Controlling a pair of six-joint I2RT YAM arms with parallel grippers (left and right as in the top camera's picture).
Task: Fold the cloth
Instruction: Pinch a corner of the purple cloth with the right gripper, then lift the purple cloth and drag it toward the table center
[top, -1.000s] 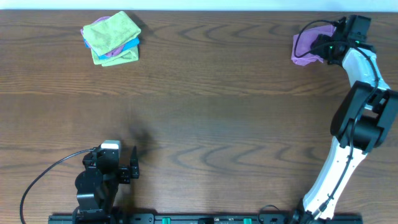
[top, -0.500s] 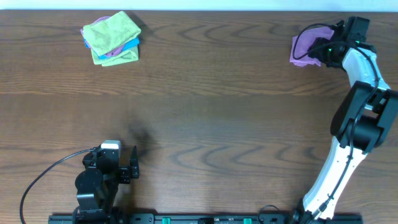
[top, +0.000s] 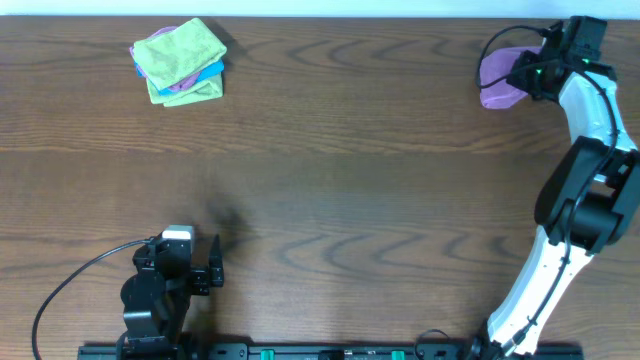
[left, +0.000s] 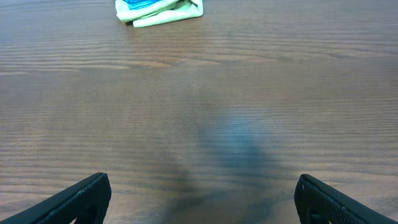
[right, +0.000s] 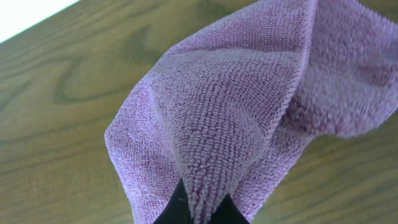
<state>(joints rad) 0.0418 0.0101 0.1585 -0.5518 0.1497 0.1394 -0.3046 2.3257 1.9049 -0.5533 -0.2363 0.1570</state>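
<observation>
Next, my right gripper lets go of the lilac cloth on the bare wood (top: 362, 115) a little beyond the middle of the table.
The lilac cloth (top: 499, 78) is bunched at the table's far right corner, in the overhead view. My right gripper (top: 524, 74) is shut on a pinched ridge of it. In the right wrist view the cloth (right: 249, 112) fills only part of the frame, with bare wood beside it, and hangs in folds, with my right gripper (right: 200, 208) clamped on a narrow fold at the bottom edge. My left gripper (top: 214, 262) rests near the table's front left, open, with nothing between its fingers (left: 74, 202).
A stack of folded cloths (top: 180, 62), lime green on top with blue and purple under it, lies at the far left; the left wrist view shows the stack (left: 158, 9) at its top edge. Bare wood table (top: 350, 180) lies between.
My right gripper closed on the cloth and pulled it slightly right and toward the far edge; the cloth looks more bunched. The left arm has not moved.
</observation>
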